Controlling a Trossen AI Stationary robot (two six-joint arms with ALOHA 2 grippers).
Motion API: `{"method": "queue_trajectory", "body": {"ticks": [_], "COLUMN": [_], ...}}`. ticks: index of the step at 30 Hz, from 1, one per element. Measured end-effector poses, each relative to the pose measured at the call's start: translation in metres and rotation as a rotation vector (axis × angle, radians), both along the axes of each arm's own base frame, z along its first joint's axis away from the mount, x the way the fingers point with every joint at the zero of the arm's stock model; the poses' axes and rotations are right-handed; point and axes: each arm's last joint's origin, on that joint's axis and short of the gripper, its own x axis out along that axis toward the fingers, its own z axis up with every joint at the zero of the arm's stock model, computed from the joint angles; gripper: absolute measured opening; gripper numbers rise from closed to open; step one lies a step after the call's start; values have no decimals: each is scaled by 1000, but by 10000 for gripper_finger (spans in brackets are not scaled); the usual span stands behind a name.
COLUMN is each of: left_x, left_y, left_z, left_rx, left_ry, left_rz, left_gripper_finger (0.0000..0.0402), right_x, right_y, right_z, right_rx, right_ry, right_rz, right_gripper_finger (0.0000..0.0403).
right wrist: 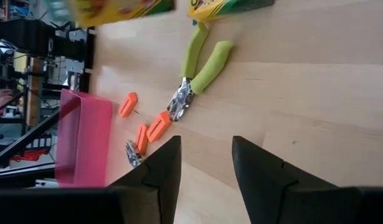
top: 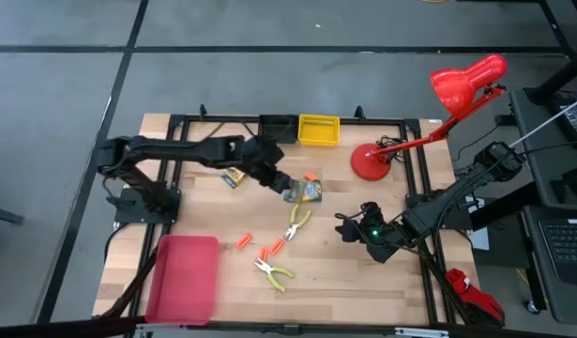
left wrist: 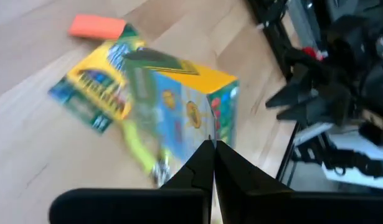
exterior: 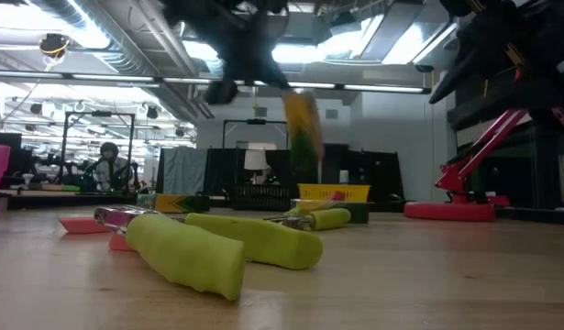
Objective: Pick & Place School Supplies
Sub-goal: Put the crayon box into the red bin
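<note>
I will let go of the crayon box with my left gripper in the red tray's near corner (top: 196, 304), toward the lime-green-handled tools. The crayon box is now in the air over the table.
My left gripper (top: 286, 185) is over the table's middle, shut on a yellow-and-green crayon box (left wrist: 179, 99) that shows blurred in the air in the low view (exterior: 303, 119). A second crayon box (left wrist: 94, 93) lies flat on the table below it, beside an orange piece (left wrist: 96, 26). The third crayon box (top: 234, 177) lies flat farther left. Two lime-green-handled tools (top: 297, 222) (top: 274, 272) and orange pieces (top: 243, 242) lie on the wood nearer the front. My right gripper (right wrist: 205, 149) is open, high above the table's right (top: 347, 228), touching nothing. My left gripper pinches the crayon box between its two fingers at the box's edge near one corner (left wrist: 211, 127). The fingers come from above, slanting toward the table's right. The box is lifted clear of the table and tilted, hanging beyond the fingertips.
A red tray (top: 183, 277) lies at the near left corner. A yellow bin (top: 318, 130) and a black bin (top: 279, 127) stand at the far edge. A red desk lamp (top: 368, 161) has its base at the far right. Bare wood shows near the front right.
</note>
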Motion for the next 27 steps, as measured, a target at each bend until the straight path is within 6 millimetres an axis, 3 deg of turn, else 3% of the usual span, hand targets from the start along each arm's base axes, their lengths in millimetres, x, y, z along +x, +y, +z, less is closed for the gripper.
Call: {"method": "queue_trajectory", "body": {"ticks": [9,17,21,27], "left_x": [-70,-131,-159,-187], "left_y": [-38,-81,-99,-125], "left_z": [44,57,66,71], "left_rx": [-9,-80,-109,-183], "left_ry": [111,309,328,390], "left_rz": [-87,-193,-207,-245], "left_gripper_finger": [1,1,1,1], "right_x": [7,21,27,34], "right_y": [-1,-7,-9,-15], "right_z": [5,14,19,24], "right_rx": [-40,-66,-73,-101], "right_ry": [-63,-142,-183,-204], "right_rz": [12,69,86,118], "right_gripper_finger": [146,145,145,145]}}
